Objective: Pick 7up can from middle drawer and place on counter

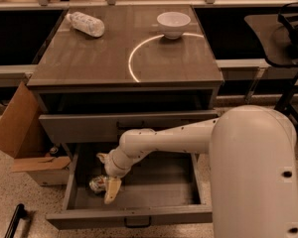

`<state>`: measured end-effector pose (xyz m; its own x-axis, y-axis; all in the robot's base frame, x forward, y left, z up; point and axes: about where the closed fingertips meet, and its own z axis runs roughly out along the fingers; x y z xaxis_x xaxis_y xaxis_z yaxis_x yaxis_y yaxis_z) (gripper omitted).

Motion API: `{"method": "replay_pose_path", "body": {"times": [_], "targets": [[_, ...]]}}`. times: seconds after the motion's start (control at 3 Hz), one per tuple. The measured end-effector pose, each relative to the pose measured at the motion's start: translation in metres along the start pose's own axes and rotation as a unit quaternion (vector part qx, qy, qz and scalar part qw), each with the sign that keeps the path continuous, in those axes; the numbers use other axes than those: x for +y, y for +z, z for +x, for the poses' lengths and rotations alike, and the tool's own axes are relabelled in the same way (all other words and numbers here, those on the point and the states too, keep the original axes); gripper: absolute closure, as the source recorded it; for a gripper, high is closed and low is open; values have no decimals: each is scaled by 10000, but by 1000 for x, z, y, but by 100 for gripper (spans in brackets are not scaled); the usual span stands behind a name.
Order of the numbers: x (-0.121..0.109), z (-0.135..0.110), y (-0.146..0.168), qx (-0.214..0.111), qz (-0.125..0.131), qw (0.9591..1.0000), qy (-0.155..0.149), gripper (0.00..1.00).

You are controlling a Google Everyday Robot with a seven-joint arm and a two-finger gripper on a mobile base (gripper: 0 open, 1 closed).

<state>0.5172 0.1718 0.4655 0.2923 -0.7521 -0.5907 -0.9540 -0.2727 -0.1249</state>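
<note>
Next, my gripper needs to go to the body of the 7up can (98,184) on the bottom of the middle drawer and close there.
The middle drawer (154,195) stands pulled open at the bottom of the cabinet, with a plain grey floor and a small dark handle on its low front panel. The 7up can (96,184) lies on the drawer floor at the left. My gripper (109,186) reaches down into the drawer on a white arm, its cream fingers (112,189) right beside the can and touching or nearly touching it. The counter (89,58) above is glossy grey-brown with a bright ring of light.
A clear plastic bottle (86,23) lies at the counter's back left and a white bowl (173,24) stands at the back right. A cardboard box (20,133) sits on the floor left of the cabinet. A dark chair (288,33) is at the right.
</note>
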Motion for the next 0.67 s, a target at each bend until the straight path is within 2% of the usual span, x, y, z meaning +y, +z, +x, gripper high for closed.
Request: {"method": "replay_pose_path", "body": {"times": [0.67], "targets": [[-14, 12, 36, 80, 61, 9995, -316, 0]]}}
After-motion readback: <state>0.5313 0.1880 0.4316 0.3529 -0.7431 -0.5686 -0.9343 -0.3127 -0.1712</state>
